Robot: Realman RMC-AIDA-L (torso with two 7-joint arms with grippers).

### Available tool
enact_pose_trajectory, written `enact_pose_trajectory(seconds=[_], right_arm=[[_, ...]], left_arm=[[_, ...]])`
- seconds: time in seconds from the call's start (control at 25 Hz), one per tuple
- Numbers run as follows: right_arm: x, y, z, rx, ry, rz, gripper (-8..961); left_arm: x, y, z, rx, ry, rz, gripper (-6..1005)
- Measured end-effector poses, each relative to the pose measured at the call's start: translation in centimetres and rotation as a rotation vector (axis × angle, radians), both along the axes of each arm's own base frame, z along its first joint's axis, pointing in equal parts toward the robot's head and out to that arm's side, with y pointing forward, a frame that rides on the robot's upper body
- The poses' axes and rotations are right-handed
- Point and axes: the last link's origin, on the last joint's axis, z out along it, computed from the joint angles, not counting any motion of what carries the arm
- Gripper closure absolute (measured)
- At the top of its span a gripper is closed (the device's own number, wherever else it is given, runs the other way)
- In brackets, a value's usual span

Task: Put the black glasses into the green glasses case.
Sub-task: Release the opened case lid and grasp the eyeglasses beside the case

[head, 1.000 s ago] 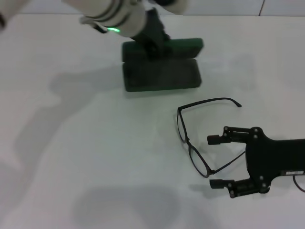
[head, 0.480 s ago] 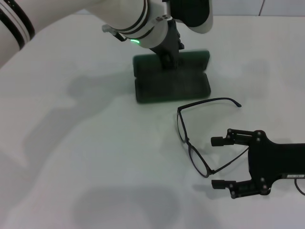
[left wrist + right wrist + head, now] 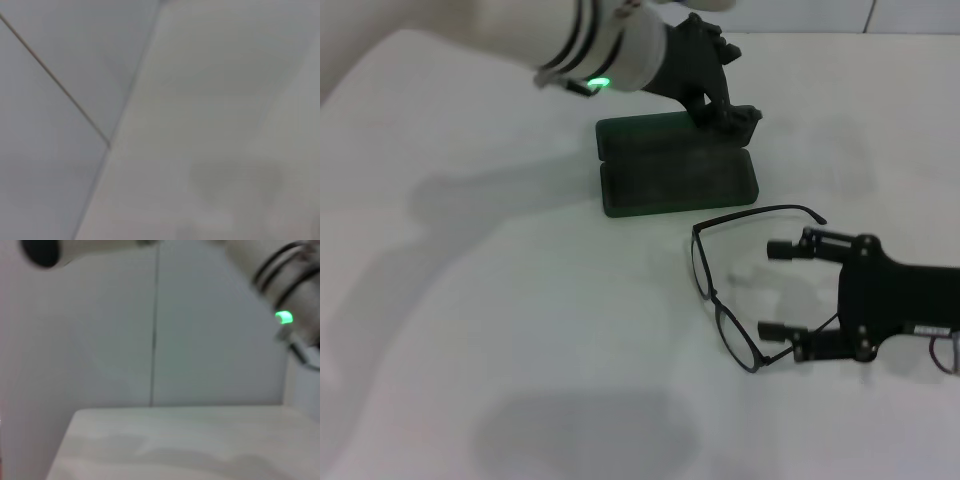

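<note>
The robot's right gripper should next move to the black glasses' bridge point(image 3: 714, 297), between the two lenses, and close there.
The green glasses case point(image 3: 675, 172) lies open on the white table, its two halves side by side at the back centre. My left gripper point(image 3: 725, 100) hangs over the far half's right end, at or just above its edge. The black glasses point(image 3: 720, 290) lie unfolded in front of the case, lenses to the left, temple arms pointing right. My right gripper point(image 3: 766, 288) is open between those temple arms. Its near finger point(image 3: 782, 328) lies across the near temple and its far finger point(image 3: 788, 248) sits just inside the far temple. Neither wrist view shows the glasses or the case.
The white table point(image 3: 500, 330) stretches wide to the left and front. A pale wall rises behind its far edge. The left forearm point(image 3: 570, 40), with a green light point(image 3: 283, 317), reaches across the back above the case.
The left arm swung right, carrying its gripper from the case's middle to the right end; the case slid right. The right gripper moved away from me, deeper between the temple arms.
</note>
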Motion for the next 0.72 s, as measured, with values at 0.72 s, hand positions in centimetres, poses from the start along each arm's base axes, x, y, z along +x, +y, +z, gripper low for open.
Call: enact_pose_trajectory(seconds=[0.72], right_arm=[[-6.4, 5.0, 1.9, 0.041, -0.186, 0.159, 123]], left_arm=[[-13.2, -6.9, 5.2, 0.221, -1.047, 0.249, 258]])
